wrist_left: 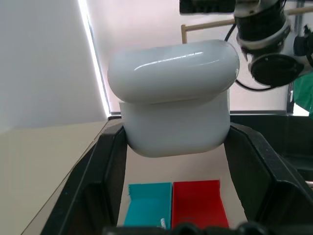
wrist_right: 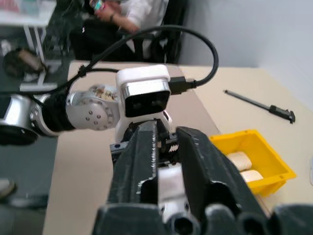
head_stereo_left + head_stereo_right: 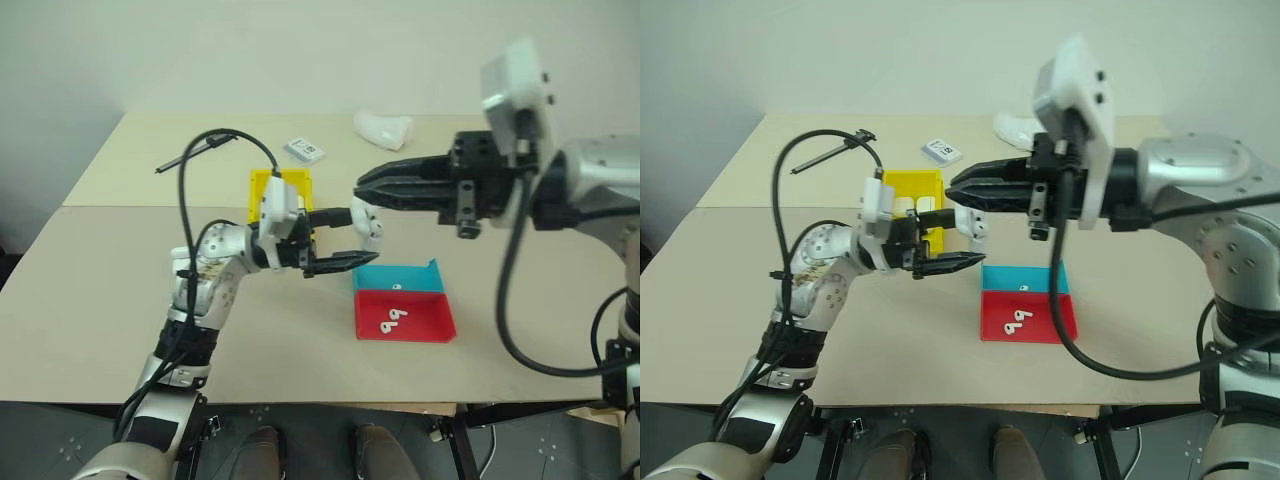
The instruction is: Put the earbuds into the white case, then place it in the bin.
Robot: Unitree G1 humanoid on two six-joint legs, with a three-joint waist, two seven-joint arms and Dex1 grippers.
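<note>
My left gripper is going to release the white case among the other white cases inside the yellow bin [image 3: 291,211]. The held case is still to the right of the bin.
My left gripper [image 3: 362,236] is shut on the white case [image 3: 368,224], holding it in the air in front of the yellow bin [image 3: 258,186]. In the left wrist view the case [image 1: 172,83] sits between the two fingers with its lid at the top. My right gripper [image 3: 360,188] points left just above the case, fingers shut, with nothing visible in them. Two earbuds [image 3: 392,320] lie in the red tray [image 3: 430,325]. A small white piece [image 3: 1025,288] lies in the teal tray [image 3: 410,278]. The bin holds other white cases [image 3: 910,205].
At the back of the table are a lumpy white object [image 3: 383,128] and a flat card box [image 3: 303,150]. A thin black tool [image 3: 190,153] lies at the back left. The trays sit right of the held case. A person [image 2: 122,14] sits in the background.
</note>
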